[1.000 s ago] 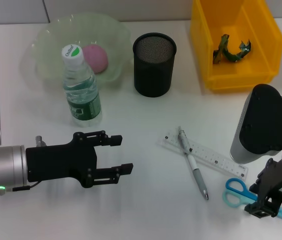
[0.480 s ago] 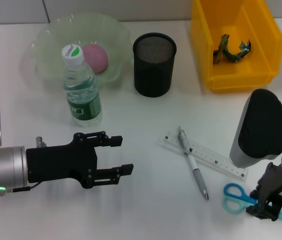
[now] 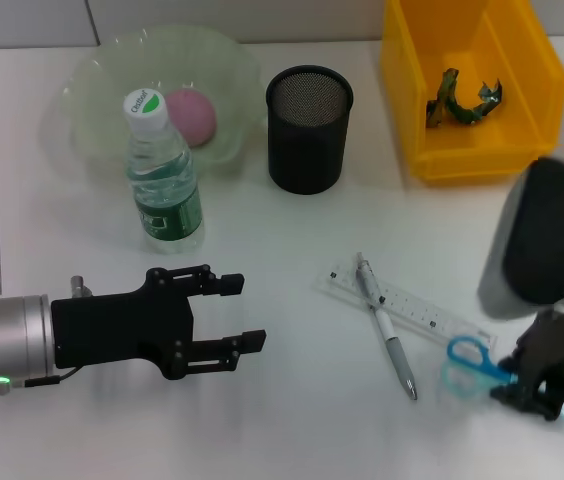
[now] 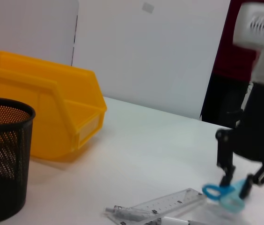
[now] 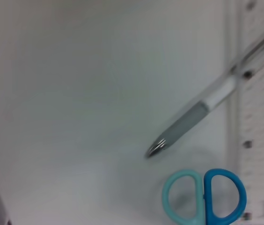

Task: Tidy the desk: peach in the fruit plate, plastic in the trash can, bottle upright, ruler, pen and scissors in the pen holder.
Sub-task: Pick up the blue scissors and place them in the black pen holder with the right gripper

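Next, my right gripper lets go of the scissors inside the black mesh pen holder (image 3: 328, 104), on the side nearest the yellow bin.
My right gripper (image 3: 540, 398) is at the front right, shut on the blue and cyan scissors (image 3: 469, 358), whose handles stick out to its left. The left wrist view shows its fingers (image 4: 225, 178) straddling the scissors (image 4: 225, 196). The scissors' handles (image 5: 204, 197) also show in the right wrist view. The pen (image 3: 387, 335) lies across the clear ruler (image 3: 432, 318) mid-table. The black mesh pen holder (image 3: 308, 130) stands at the back. The peach (image 3: 192, 113) lies in the green fruit plate (image 3: 92, 90). The bottle (image 3: 162, 180) stands upright. My left gripper (image 3: 237, 312) is open and empty at the front left.
The yellow bin (image 3: 402, 100) at the back right holds green plastic scrap (image 3: 459, 100). The bottle stands just in front of the plate. Bare white table lies between my left gripper and the ruler.
My right gripper has risen slightly. The scissors have moved with it, their handles now closer to the ruler's end. The left arm has not moved.
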Tool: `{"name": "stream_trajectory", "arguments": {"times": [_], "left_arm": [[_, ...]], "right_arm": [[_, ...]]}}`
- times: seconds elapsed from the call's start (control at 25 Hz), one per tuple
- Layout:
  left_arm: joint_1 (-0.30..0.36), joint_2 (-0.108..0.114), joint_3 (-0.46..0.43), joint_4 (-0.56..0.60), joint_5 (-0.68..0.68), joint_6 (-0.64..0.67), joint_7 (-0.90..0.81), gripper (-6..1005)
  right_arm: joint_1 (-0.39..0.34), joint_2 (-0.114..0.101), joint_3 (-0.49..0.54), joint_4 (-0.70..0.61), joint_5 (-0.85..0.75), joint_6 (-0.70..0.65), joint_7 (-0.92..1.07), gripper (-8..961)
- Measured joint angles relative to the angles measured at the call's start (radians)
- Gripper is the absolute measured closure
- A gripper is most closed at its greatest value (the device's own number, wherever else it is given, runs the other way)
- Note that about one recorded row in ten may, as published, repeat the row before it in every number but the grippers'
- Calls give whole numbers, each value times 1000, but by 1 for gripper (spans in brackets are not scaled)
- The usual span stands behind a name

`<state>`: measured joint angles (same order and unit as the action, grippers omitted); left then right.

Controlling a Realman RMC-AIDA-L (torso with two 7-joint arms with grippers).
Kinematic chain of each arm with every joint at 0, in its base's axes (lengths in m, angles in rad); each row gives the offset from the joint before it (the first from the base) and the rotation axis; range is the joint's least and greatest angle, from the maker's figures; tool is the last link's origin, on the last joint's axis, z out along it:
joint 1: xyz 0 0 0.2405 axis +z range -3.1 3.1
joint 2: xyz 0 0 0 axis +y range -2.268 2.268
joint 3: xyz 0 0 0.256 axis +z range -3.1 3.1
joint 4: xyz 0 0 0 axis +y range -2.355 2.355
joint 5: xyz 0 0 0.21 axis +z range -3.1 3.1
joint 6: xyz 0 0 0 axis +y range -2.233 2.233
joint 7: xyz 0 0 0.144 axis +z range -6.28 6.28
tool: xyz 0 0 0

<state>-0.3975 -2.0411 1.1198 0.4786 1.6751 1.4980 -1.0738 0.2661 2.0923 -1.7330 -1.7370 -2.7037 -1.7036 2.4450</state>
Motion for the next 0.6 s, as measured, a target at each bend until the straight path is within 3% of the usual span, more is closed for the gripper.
{"name": "stream_trajectory", "arguments": {"times": [0.16,0.24,0.28,0.32,0.4,0.48,0.6], "left_arm": [[1,0,0,0,0,4,0,273],[1,0,0,0,0,5,0,273],[2,-1,0,0,0,5,1,273],[2,-1,0,0,0,5,1,273],[2,-2,0,0,0,5,1,273],[2,-2,0,0,0,5,1,273],[2,-3,0,0,-1,7,1,273]], "right_arm": [[-48,0,122,-127,86,-8,-49,712],[-70,0,239,-167,214,6,-100,711],[-81,-2,365,-157,381,39,-160,711],[-81,-2,365,-157,381,39,-160,710],[-90,-7,547,-41,675,137,-287,709],[-90,-8,586,11,759,170,-337,708],[-62,-9,654,256,1030,266,-538,707]]}}
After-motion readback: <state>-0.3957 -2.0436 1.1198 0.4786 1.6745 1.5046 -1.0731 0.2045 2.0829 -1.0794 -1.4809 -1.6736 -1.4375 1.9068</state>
